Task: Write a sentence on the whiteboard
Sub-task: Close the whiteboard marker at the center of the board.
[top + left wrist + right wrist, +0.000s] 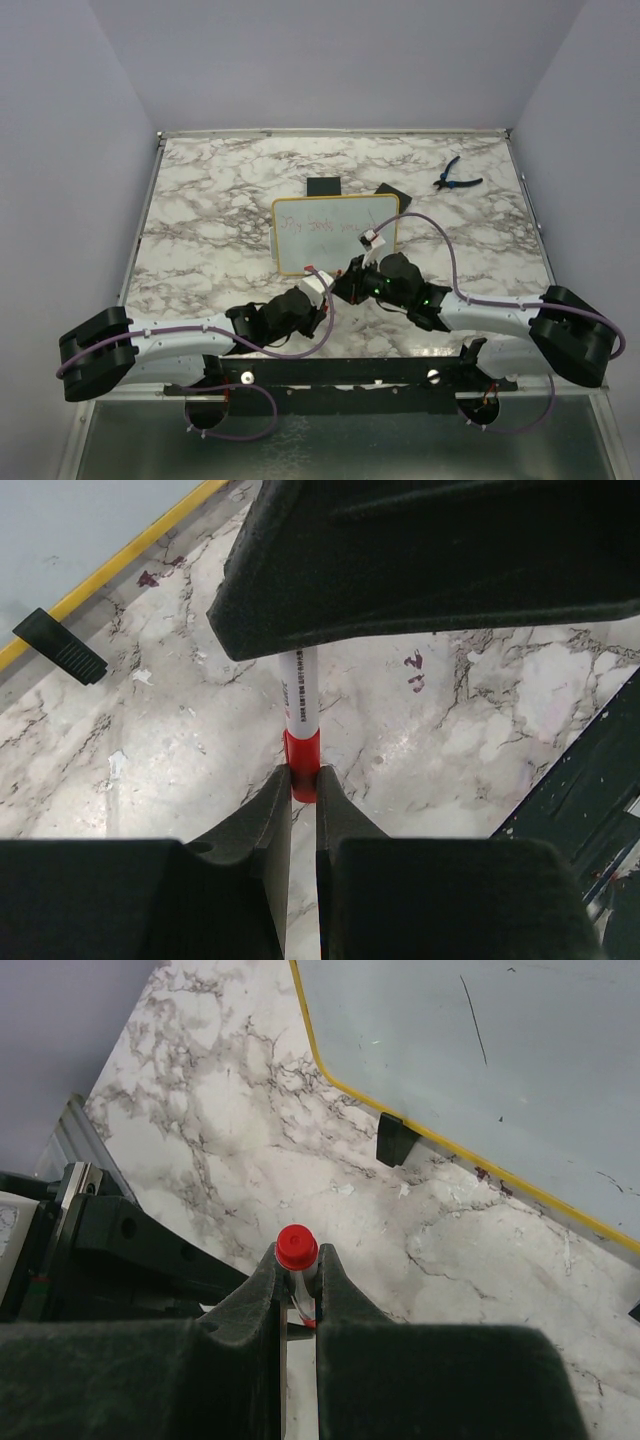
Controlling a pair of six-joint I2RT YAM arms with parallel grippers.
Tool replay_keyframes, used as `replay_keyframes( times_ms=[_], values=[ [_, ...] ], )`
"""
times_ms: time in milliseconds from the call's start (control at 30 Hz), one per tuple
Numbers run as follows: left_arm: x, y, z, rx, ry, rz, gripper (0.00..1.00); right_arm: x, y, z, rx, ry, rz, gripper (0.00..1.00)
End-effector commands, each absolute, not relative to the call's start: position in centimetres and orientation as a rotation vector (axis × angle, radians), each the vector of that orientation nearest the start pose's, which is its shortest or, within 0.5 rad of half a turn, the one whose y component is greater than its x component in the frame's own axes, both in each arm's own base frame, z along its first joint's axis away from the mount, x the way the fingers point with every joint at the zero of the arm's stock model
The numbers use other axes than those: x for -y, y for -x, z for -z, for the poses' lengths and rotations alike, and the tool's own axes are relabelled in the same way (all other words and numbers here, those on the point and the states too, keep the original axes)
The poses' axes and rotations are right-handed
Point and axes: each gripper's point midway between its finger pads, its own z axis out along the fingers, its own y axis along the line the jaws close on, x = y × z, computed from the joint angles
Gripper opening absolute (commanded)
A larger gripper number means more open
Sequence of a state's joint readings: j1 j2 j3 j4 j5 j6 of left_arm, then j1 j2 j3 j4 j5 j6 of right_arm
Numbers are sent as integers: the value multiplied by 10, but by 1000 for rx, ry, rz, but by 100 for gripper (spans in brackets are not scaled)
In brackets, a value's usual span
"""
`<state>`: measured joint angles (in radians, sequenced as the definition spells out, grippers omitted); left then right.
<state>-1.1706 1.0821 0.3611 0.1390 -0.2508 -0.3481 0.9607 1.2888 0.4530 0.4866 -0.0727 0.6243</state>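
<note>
The marker will go down from my right gripper on the bare marble (431, 269) beside the whiteboard, on the pliers' side.
The whiteboard (337, 233), white with a thin yellow frame, lies mid-table, and a faint red sentence (320, 226) runs across its upper part. Just in front of it both grippers meet on one white marker (299, 705) with red ends. My left gripper (302, 780) is shut on the marker's red end (302, 763). My right gripper (298, 1265) is shut on the barrel just under the other red end (297, 1246). In the top view the left gripper (328, 291) and the right gripper (352, 276) nearly touch. The board's corner (480, 1050) shows in the right wrist view.
Two small black squares (322, 187) (391, 193) lie behind the board. Blue-handled pliers (456, 177) rest at the back right. A black foot (395, 1140) sticks out under the board's yellow edge. Cables loop off both arms. Walls close in the marble table (200, 200).
</note>
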Motion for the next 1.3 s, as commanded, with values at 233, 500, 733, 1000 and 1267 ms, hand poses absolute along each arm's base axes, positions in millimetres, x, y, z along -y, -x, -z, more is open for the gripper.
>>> replay_keyframes(
  times_ms=[233, 500, 733, 1000, 1267],
  values=[
    [292, -204, -161, -1737, -392, 729, 0, -320, -92, -34, -2448, 698, -1112, 1],
    [288, -207, -160, -1733, -376, 721, 0, -323, -85, -29, -2478, 742, -1098, 1],
    [288, -206, -160, -1729, -385, 733, 0, -320, -92, -29, -2480, 708, -1040, 1],
    [284, -195, -146, -1805, -439, 731, 28, -311, -132, -66, -2372, 506, -874, 1],
    [275, -190, -141, -1851, -474, 689, 67, -302, -157, -100, -2272, 457, -758, 1]
  ],
)
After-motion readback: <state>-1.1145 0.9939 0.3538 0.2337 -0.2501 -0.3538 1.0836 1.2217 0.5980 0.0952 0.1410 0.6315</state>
